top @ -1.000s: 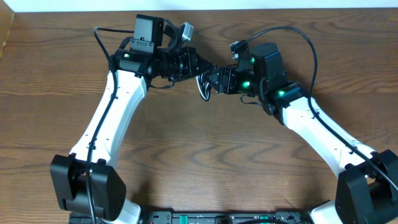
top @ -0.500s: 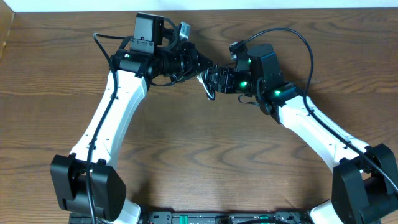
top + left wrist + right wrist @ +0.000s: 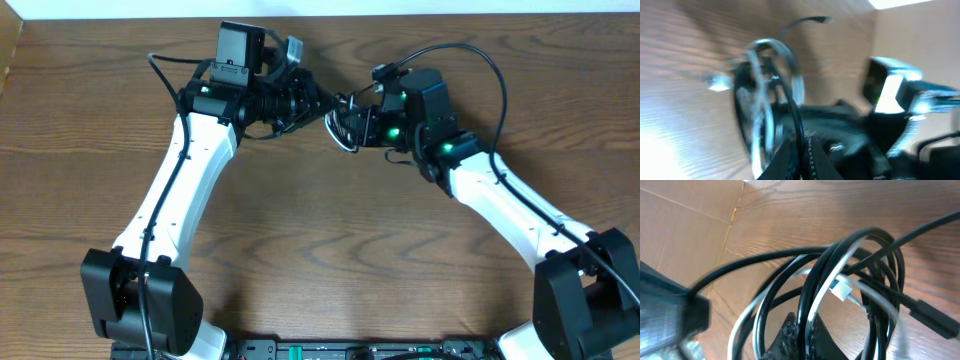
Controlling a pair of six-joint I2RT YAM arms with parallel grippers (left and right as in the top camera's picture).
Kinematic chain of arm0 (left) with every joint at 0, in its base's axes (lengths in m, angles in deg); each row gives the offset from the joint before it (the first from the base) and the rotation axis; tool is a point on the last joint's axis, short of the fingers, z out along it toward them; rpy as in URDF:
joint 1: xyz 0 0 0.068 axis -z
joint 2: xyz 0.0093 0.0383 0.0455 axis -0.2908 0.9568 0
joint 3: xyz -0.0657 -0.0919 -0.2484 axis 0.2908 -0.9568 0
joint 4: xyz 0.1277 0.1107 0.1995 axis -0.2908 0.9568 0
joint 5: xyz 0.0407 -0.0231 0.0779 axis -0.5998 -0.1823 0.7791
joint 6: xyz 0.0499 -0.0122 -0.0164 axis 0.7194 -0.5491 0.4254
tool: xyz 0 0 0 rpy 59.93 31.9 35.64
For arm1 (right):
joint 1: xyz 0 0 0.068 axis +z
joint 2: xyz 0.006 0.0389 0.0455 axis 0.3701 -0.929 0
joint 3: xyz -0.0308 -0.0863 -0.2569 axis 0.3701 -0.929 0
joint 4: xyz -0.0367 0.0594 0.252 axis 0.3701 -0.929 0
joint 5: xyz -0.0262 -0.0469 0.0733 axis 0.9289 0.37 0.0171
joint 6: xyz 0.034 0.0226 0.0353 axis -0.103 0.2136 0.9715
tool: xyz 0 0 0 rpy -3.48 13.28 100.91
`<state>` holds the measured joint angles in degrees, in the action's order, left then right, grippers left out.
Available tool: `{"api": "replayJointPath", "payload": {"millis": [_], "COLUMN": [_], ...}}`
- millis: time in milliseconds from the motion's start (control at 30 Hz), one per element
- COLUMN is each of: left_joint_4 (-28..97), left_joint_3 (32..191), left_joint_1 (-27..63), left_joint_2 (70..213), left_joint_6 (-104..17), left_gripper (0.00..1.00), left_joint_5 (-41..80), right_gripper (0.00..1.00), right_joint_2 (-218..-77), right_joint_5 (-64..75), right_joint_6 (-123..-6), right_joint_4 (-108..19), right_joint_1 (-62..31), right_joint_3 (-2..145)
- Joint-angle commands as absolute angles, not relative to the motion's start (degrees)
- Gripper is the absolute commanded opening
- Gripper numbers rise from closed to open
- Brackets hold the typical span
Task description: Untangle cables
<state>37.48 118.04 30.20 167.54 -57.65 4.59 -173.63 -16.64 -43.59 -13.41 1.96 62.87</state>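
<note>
The robot's left gripper needs to release the bundle on the wooden table (image 3: 337, 192) between the two arms, a little nearer than the grippers. The bundle is now held off the table.
The cables are one coiled black and white bundle (image 3: 343, 122), held off the table between the two grippers at the far middle. My left gripper (image 3: 322, 108) comes from the left and is shut on the bundle; its view shows a black strand (image 3: 796, 125) pinched between the fingers, with the white loop (image 3: 760, 95) blurred. My right gripper (image 3: 356, 126) comes from the right and is shut on a black strand (image 3: 810, 295) and a white strand (image 3: 822, 297) together. A white plug (image 3: 842, 289) and a black plug (image 3: 935, 322) hang in the coil.
The wooden table (image 3: 330, 250) lies under both arms. A cardboard wall (image 3: 680, 235) stands at the table's left edge. Thick black robot wires (image 3: 470, 60) arch over the right arm.
Both grippers have moved the bundle slightly away toward the far edge, and the coil has turned a little. The left stays shut on it, and the right has now closed on it.
</note>
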Motion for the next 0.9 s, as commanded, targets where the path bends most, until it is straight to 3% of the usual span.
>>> {"api": "replayJointPath", "payload": {"millis": [0,267,633,867], "left_joint_4": [40.76,49.94,52.78,52.02], "left_joint_3": [118.78,118.78,117.49,117.36], "left_joint_1": [30.25,30.23,30.23,30.38], "left_joint_2": [166.84,166.84,166.84,166.9], "left_joint_6": [-53.43,-48.14,-38.22,-38.33], "left_gripper": [0.07,0.08,0.08,0.08], "left_joint_5": [16.62,32.94,33.47,30.84], "right_gripper": [0.01,0.01,0.01,0.01], "right_joint_2": [-171.79,-167.86,-167.6,-167.6], "right_joint_5": [-19.99,-26.46,-30.83,-28.55], "right_joint_6": [-46.0,-46.35,-46.26,-49.93], "right_joint_4": [-13.32,-14.76,-18.81,-24.9], "right_joint_1": [-2.0,-11.81,-21.67,-21.1], "right_joint_3": [63.74,63.74,63.74,63.72]}}
